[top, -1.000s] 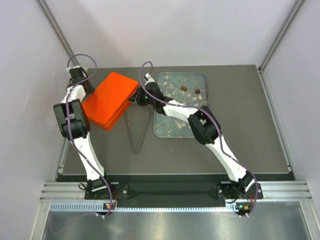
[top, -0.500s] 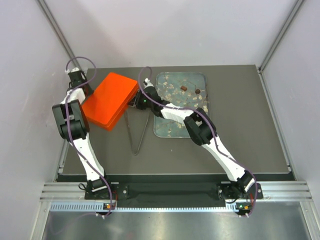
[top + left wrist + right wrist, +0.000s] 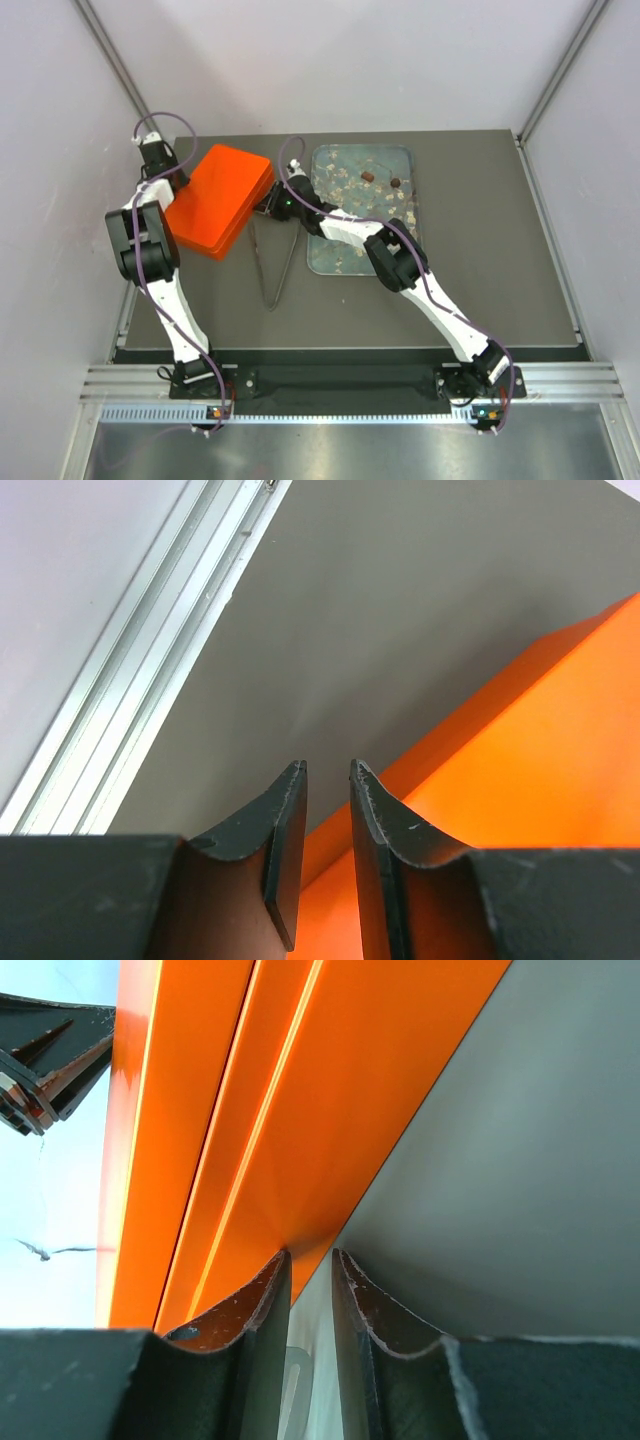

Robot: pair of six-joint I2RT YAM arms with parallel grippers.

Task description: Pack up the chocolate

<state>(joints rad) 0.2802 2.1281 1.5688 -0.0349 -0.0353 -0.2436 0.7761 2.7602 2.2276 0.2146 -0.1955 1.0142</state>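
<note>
The fingers of my right gripper are low against the orange box's base, so I need to open them, move up and take the side of the box's lid (image 3: 175, 1180).
Two small dark brown chocolates (image 3: 367, 177) (image 3: 396, 182) lie on the far part of the glassy blossom-print tray (image 3: 335, 255). A closed orange box (image 3: 218, 198) lies tilted to the left of the tray. My left gripper (image 3: 178, 180) is at the box's left edge, its jaws nearly together and empty; in the left wrist view the gripper (image 3: 327, 768) hovers over the box's edge (image 3: 520, 760). My right gripper (image 3: 266, 203) presses against the box's right edge (image 3: 300, 1110), jaws nearly together and empty (image 3: 310, 1253).
Metal tongs (image 3: 275, 265) lie on the dark table in front of the box. The table's left rail (image 3: 130, 690) runs close beside my left gripper. The enclosure walls stand at the left, right and back.
My right gripper has moved a little left against the orange box. The box has shifted and turned slightly left toward my left gripper. The left wrist has moved slightly toward the front.
</note>
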